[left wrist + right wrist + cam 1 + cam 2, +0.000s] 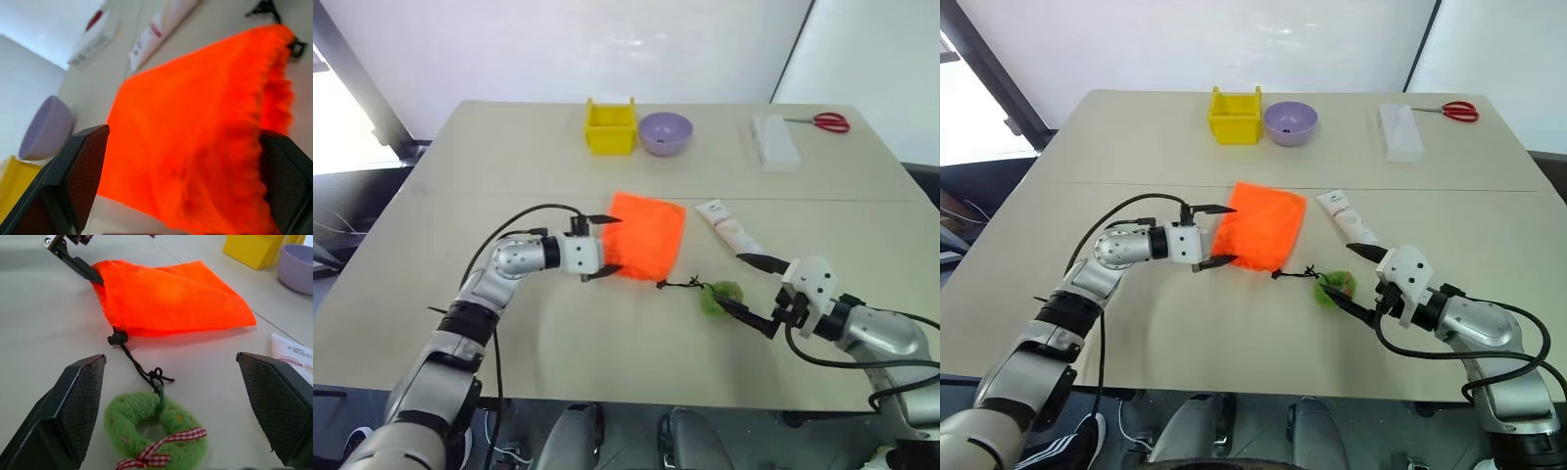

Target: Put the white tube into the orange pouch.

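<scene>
I should close my right gripper on the near end (751, 249) of the white tube, because the far end of the tube should go into the orange pouch first.
The orange pouch (648, 233) lies flat at the table's middle. Its dark cord runs to a green fuzzy ring (717, 296) toward the near right. The white tube (727, 225) lies just right of the pouch, cap toward the near side. My left gripper (605, 247) is open at the pouch's left edge, one finger at each left corner. In the left wrist view its fingers (83, 171) frame the orange pouch (195, 142). My right gripper (747, 286) is open just near of the tube, and the green ring (156, 431) lies between its fingers.
A yellow bin (610, 125) and a purple bowl (665, 132) stand at the far middle of the table. A long white box (773, 143) and red scissors (826, 121) lie at the far right. Bare tabletop stretches to the left and along the near edge.
</scene>
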Tool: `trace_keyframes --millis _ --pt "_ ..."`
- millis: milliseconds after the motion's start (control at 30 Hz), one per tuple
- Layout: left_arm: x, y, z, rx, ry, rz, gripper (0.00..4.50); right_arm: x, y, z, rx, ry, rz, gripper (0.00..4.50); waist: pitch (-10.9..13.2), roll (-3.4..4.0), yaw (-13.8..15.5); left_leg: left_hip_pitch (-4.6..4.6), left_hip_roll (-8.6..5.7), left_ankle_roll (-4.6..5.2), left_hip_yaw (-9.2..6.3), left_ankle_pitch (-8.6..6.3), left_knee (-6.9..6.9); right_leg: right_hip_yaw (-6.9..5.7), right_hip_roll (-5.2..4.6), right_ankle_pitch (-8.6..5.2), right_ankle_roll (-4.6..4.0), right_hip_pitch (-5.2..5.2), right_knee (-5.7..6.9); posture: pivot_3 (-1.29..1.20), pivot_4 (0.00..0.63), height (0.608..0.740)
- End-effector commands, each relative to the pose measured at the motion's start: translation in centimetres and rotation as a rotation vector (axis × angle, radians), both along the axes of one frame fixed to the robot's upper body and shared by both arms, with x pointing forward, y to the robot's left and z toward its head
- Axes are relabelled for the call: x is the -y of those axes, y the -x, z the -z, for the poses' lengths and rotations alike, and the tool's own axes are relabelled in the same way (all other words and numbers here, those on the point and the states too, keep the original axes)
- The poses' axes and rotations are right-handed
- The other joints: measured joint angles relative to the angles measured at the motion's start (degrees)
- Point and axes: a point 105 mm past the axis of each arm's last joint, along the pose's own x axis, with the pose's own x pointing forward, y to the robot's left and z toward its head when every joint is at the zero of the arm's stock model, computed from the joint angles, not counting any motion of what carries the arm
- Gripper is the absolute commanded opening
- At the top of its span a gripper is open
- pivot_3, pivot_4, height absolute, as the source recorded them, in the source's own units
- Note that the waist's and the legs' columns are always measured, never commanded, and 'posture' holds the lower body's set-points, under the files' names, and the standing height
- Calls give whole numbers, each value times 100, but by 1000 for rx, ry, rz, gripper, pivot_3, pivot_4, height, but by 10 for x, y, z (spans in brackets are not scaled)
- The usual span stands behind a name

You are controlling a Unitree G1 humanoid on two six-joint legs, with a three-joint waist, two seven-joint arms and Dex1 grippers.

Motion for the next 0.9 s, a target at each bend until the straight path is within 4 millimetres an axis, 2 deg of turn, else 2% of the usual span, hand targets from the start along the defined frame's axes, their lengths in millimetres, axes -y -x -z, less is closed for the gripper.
trace_keyframes --millis 33,100,333,433,600,733,833,900 --pt "3 -5 0 5 0 -24 4254 2 -2 -9 57 9 13 4491 0 0 -14 0 0 0 3 0 -1 2 1 0 0 -2 0 0 150 740" --pt "3 -6 9 -43 -10 -32 3618 4 -4 -11 66 10 22 4500 0 0 -12 1 1 0 14 0 -3 11 5 0 0 -8 3 0 150 740" --pt "9 -15 3 -45 68 -87 127 4 -5 -14 81 0 30 4500 3 -4 -5 2 8 1 18 0 1 24 19 3 4 -9 8 0 150 740" --pt "9 -15 4 -60 71 -88 49 3 -6 -14 86 3 32 4500 3 -4 -5 2 8 1 21 0 2 28 19 3 5 -9 8 0 150 740" --pt "5 -20 -5 -217 232 -136 49 2 -9 -15 110 18 38 4500 3 -5 -10 3 9 1 23 0 1 30 20 4 5 -12 10 0 150 740" --pt "-11 -27 -28 -318 359 -213 49 11 -38 -39 269 40 181 4500 6 -9 -61 3 13 0 27 0 5 34 23 5 4 -16 13 0 150 740" --pt "-17 -26 -45 -316 398 -242 49 13 -49 -42 244 39 214 4500 6 -10 -50 6 14 -1 29 5 5 38 25 7 2 -21 19 0 150 740" --pt "-18 -24 -47 -296 404 -257 49 15 -57 -40 206 52 254 4500 6 -10 -36 6 17 -2 27 5 3 42 29 7 1 -20 19 0 150 740"
